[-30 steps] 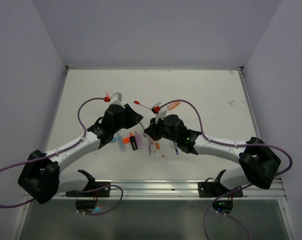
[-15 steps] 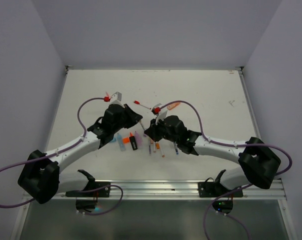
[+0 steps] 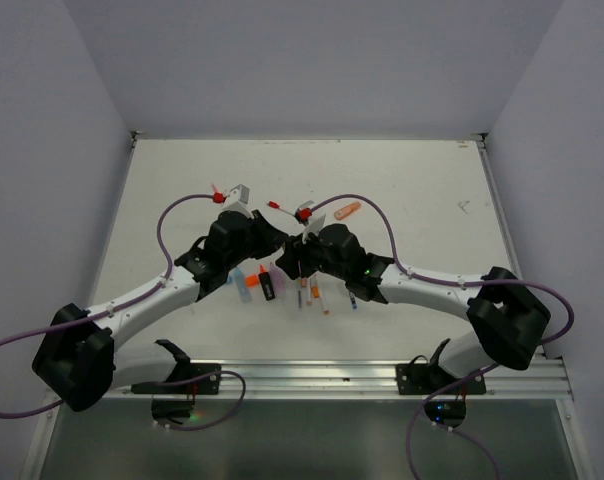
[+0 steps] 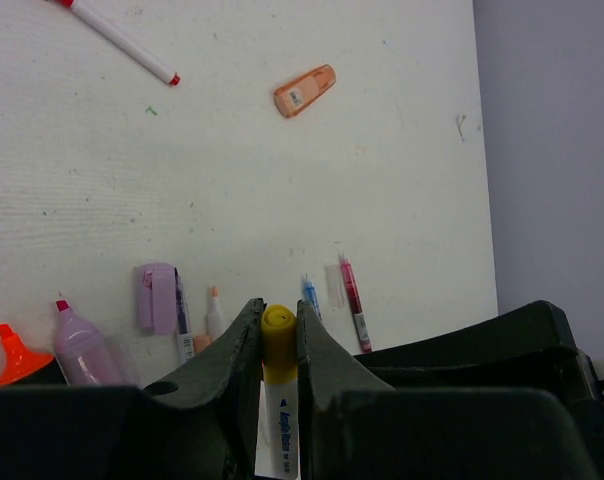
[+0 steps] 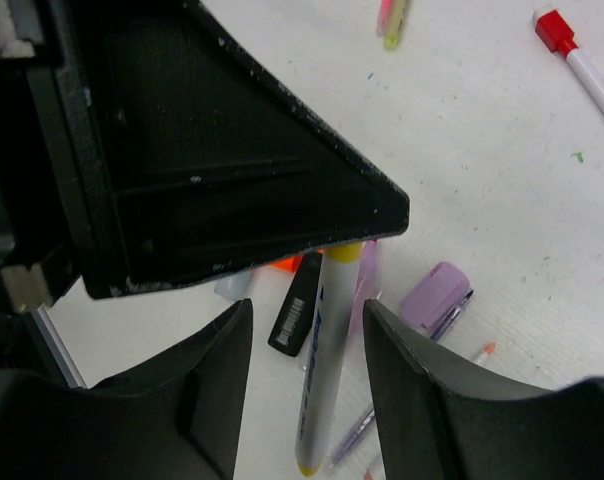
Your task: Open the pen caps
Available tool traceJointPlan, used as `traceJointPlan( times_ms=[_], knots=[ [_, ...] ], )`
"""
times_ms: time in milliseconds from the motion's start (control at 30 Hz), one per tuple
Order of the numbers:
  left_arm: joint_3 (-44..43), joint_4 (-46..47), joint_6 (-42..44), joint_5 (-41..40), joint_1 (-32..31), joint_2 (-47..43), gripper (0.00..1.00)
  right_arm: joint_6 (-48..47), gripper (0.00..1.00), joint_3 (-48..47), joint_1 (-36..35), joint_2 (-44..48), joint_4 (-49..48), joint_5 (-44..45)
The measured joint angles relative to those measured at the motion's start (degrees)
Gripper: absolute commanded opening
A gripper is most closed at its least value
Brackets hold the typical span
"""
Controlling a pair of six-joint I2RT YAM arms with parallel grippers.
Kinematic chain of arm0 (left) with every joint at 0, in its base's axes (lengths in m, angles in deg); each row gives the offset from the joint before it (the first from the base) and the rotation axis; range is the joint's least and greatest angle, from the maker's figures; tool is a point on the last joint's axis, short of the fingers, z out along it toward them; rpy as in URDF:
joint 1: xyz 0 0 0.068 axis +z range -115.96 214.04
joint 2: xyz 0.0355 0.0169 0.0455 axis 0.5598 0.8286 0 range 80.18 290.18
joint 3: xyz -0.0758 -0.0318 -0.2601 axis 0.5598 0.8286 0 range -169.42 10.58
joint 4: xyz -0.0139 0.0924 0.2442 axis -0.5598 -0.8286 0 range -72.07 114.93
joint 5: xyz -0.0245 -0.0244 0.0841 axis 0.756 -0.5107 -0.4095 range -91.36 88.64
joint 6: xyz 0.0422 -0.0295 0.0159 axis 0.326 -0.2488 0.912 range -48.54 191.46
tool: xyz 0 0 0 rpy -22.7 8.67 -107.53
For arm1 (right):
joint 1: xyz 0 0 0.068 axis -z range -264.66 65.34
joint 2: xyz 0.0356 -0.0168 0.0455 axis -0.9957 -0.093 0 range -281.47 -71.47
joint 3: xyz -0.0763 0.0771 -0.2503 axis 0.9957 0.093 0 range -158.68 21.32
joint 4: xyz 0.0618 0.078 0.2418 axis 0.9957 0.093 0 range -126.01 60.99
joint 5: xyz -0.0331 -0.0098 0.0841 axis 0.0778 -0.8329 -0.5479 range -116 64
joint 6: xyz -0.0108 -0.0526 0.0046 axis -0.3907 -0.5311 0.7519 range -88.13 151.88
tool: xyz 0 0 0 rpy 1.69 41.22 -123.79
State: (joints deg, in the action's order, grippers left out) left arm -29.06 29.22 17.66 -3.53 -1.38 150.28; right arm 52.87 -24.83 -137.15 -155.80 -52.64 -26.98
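My left gripper is to release the yellow cap on the table [image 3: 326, 284], setting it in the spot between the white pens and the blue pen. The cap is now above a row of pens.
My left gripper [image 4: 278, 312] is shut on the yellow cap [image 4: 278, 325] of a white marker, whose body runs back between the jaws. In the right wrist view the same white marker [image 5: 325, 370] hangs out from under the black left gripper, with a yellow tip at its low end. My right gripper [image 5: 307, 303] is open, its fingers either side of the marker body and not touching it. In the top view the two grippers meet near the table's middle [image 3: 287, 250], above a row of pens.
A red-capped white pen [image 4: 117, 40] and a chunky orange item with a label [image 4: 304, 90] lie farther out. A purple cap [image 4: 156, 297], a purple highlighter [image 4: 77, 345], an orange highlighter [image 4: 17, 350], a blue pen [image 4: 310, 295] and a red pen [image 4: 352, 300] lie below the grippers. A black highlighter [image 5: 295, 305] lies beside the marker.
My right arm has moved left, bringing its gripper up against the left gripper. The left arm has barely shifted.
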Motion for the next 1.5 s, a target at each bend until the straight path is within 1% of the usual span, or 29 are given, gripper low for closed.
traceJointPlan(
  times_ms=[100,133,200,233,267,433,567,700,900,967,1100,1167,1233,1367,1500],
  knots=[
    [0.2,0.6,0.7,0.0,-0.3,-1.7,0.0,-0.2,0.36,-1.5,0.0,-1.0,0.4,0.0],
    [0.2,0.9,0.9,0.0,-0.3,-2.3,0.0,-0.2,0.27,-1.7,0.0,-1.2,0.6,0.0],
    [0.3,1.2,1.0,-0.1,-0.3,-3.3,0.0,-0.5,0.15,-2.0,0.0,-1.4,1.0,0.2],
    [0.5,1.2,1.1,-0.2,-0.3,-3.8,0.0,-0.5,0.03,-2.0,0.0,-1.4,1.1,0.5],
    [0.7,1.3,1.1,-0.3,-0.3,-4.2,0.0,-0.6,0.0,-2.0,0.3,-1.4,1.2,0.4],
    [1.8,1.8,0.9,-2.6,-0.8,-6.1,0.0,-0.4,0.0,-1.8,0.1,-0.9,1.1,0.1],
    [1.9,2.7,0.4,-3.5,-1.6,-7.7,0.0,-0.6,0.0,0.4,0.0,2.0,-0.7,-0.1],
    [1.8,4.1,-1.4,-2.9,-1.7,-7.8,0.0,-0.7,0.0,3.0,0.0,4.4,-3.2,0.1],
    [-0.1,4.6,-5.2,0.3,0.1,-5.9,0.0,-0.8,0.0,6.7,0.2,7.1,-8.4,2.0],
    [-0.6,5.3,-5.7,-0.8,0.2,-5.2,0.0,-1.0,0.0,7.5,0.4,7.6,-9.0,2.4],
    [-4.1,12.1,-6.0,-13.9,7.8,-4.7,0.0,-1.2,0.0,13.3,-0.9,9.0,-2.1,1.2],
    [-5.3,15.4,-6.7,-17.6,8.9,-4.9,0.0,-1.2,0.0,15.3,-1.2,8.9,1.3,1.0],
    [-5.7,18.0,-6.8,-19.7,8.7,-5.1,0.0,-1.2,0.0,16.0,-1.1,8.9,3.1,1.0],
    [-6.3,18.6,-6.6,-19.5,8.7,-4.5,0.0,-0.9,0.0,16.0,-1.1,9.6,3.5,1.5],
    [-9.8,14.6,-4.6,-14.4,8.6,-1.1,0.0,0.5,0.0,16.0,-1.1,10.9,5.2,5.2]
  ],
)
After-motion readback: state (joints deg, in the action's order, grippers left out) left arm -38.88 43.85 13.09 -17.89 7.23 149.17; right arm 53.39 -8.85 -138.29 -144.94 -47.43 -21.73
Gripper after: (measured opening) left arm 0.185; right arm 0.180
